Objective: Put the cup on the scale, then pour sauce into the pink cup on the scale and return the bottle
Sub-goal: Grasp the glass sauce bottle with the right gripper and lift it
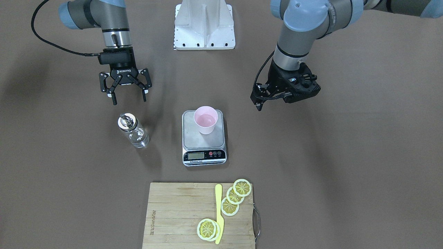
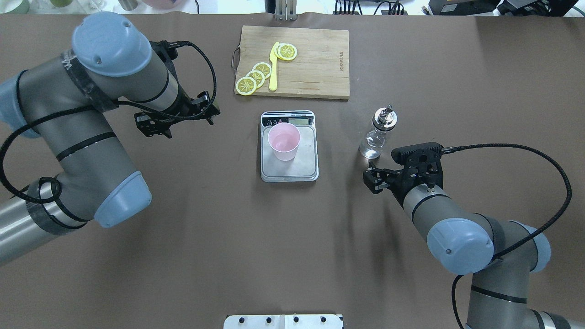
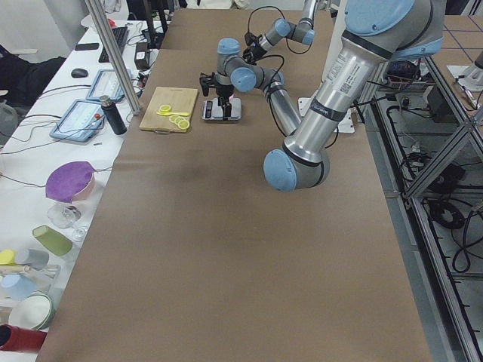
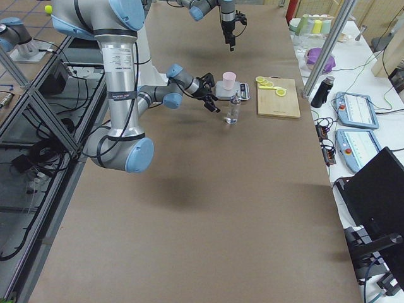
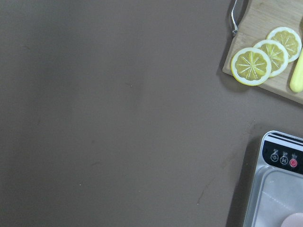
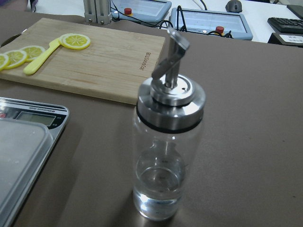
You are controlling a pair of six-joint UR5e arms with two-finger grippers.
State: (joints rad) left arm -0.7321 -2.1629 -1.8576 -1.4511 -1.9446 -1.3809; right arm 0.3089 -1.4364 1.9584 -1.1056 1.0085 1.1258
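I will next move my right gripper to the bottle's upper glass body (image 1: 134, 132) (image 6: 165, 147), just below the chrome pourer cap, and close it there.
The pale pink cup (image 1: 206, 119) stands upright on the silver scale (image 1: 204, 141), toward the platform's far side from its display; it also shows in the overhead view (image 2: 284, 141). The clear glass bottle (image 1: 133, 131) with a chrome pourer cap stands on the table to the robot's right of the scale (image 2: 292, 167). A little clear sauce (image 6: 158, 194) sits in its bottom. My right gripper (image 1: 128, 98) is open and empty, just behind the bottle (image 2: 378, 135) and apart from it. My left gripper (image 1: 277, 97) hovers to the robot's left of the scale, open and empty.
A bamboo cutting board (image 1: 180, 214) with several lemon slices and a yellow knife (image 1: 218, 211) lies beyond the scale, on the far side from the robot. The white robot base (image 1: 204, 24) is at the near edge. Brown table surface surrounds the scale.
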